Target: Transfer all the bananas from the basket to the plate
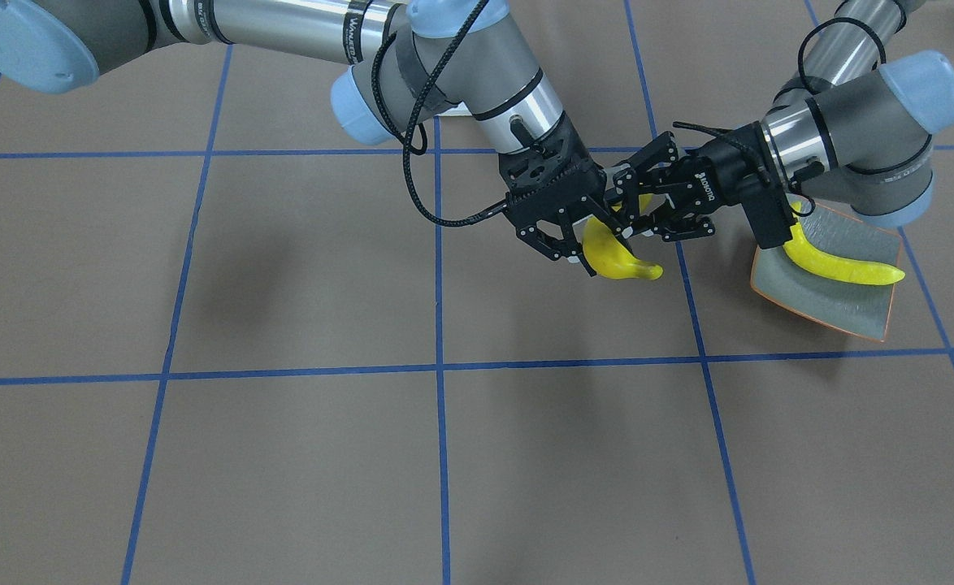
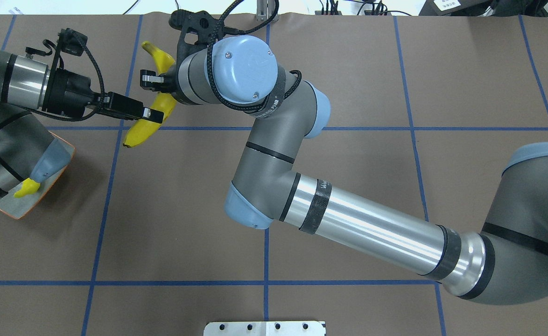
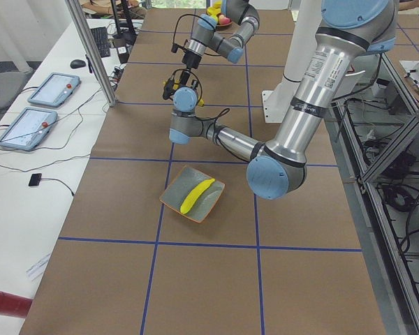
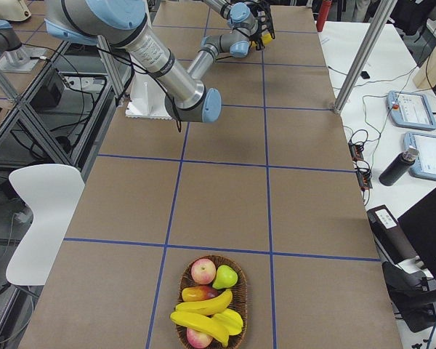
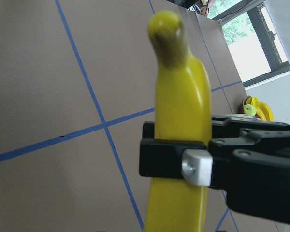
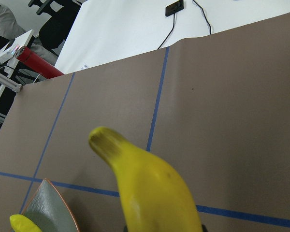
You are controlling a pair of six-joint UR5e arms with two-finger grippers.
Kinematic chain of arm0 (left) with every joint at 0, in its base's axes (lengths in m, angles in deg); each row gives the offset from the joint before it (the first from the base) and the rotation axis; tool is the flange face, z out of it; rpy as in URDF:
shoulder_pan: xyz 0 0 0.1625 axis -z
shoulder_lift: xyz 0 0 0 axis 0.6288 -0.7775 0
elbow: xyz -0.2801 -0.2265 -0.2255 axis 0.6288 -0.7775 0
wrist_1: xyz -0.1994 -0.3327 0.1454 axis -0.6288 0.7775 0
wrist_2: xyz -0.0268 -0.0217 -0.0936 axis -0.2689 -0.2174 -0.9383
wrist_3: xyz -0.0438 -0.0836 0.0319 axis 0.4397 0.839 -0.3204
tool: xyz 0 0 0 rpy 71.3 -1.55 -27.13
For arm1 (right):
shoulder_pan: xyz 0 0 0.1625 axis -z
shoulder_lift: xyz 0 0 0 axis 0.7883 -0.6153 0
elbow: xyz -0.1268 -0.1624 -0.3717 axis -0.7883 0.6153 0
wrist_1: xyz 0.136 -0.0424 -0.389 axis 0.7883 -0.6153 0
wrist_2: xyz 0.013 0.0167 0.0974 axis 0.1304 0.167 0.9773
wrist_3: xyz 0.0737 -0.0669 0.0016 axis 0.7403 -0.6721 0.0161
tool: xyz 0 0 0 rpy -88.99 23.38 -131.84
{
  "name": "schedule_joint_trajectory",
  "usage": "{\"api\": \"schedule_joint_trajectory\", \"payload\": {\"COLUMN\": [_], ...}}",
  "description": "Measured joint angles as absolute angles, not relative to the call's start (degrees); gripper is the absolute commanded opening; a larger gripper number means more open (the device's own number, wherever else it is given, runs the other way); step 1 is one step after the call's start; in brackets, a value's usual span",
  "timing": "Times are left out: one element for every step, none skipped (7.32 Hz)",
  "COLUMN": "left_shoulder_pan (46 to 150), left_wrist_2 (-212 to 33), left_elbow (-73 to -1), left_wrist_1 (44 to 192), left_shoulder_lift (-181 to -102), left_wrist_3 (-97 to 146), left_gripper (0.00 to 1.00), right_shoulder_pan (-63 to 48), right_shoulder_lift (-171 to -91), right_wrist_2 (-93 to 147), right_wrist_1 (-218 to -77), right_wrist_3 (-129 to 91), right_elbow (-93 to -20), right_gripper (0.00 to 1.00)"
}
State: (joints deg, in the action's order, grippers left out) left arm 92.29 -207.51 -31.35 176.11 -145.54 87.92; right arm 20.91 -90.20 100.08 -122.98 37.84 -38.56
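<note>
I should let the yellow banana go from my left gripper against the other banana on the grey-green plate (image 1: 836,274).
My right gripper (image 1: 595,252) is shut on a yellow banana (image 1: 619,262) and holds it above the table; the banana also shows in the overhead view (image 2: 141,133). My left gripper (image 1: 633,207) is open, with its fingers on either side of the same banana's near end. The left wrist view shows that banana (image 5: 181,106) clamped by the right gripper's fingers. The grey-green plate (image 1: 851,305) with an orange rim lies under my left arm and holds one banana (image 1: 843,268). The wicker basket (image 4: 240,291) at the table's far right end holds more bananas (image 4: 203,323).
Apples and a pear (image 4: 225,276) share the basket with the bananas. A white mounting plate (image 2: 264,328) sits at the table's near edge. A side desk with tablets (image 3: 49,91) and a metal post (image 3: 91,49) stand beyond the table's far edge.
</note>
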Motion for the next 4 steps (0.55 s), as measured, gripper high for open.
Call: {"api": "schedule_joint_trajectory", "payload": {"left_shoulder_pan": [92.27, 92.29, 92.33, 92.43], "left_wrist_2": [-207.58, -207.72, -207.79, -207.82], "left_elbow": [-31.26, -31.05, -31.0, -30.81], "left_wrist_1": [176.11, 176.01, 175.86, 175.68], "left_shoulder_lift": [-145.42, -145.11, -144.94, -144.53], "left_wrist_3": [88.02, 88.07, 88.09, 88.1], "left_gripper": [0.0, 0.0, 0.0, 0.0], "right_shoulder_pan": [20.92, 20.76, 20.43, 19.87], "right_shoulder_lift": [-90.43, -90.57, -91.15, -92.97], "right_wrist_2": [100.1, 100.07, 100.12, 100.24], "right_wrist_1": [-122.47, -122.22, -122.18, -122.32], "right_wrist_3": [37.87, 37.93, 38.03, 38.1], "right_elbow": [-38.74, -39.3, -40.63, -43.3], "right_gripper": [1.0, 1.0, 1.0, 1.0]}}
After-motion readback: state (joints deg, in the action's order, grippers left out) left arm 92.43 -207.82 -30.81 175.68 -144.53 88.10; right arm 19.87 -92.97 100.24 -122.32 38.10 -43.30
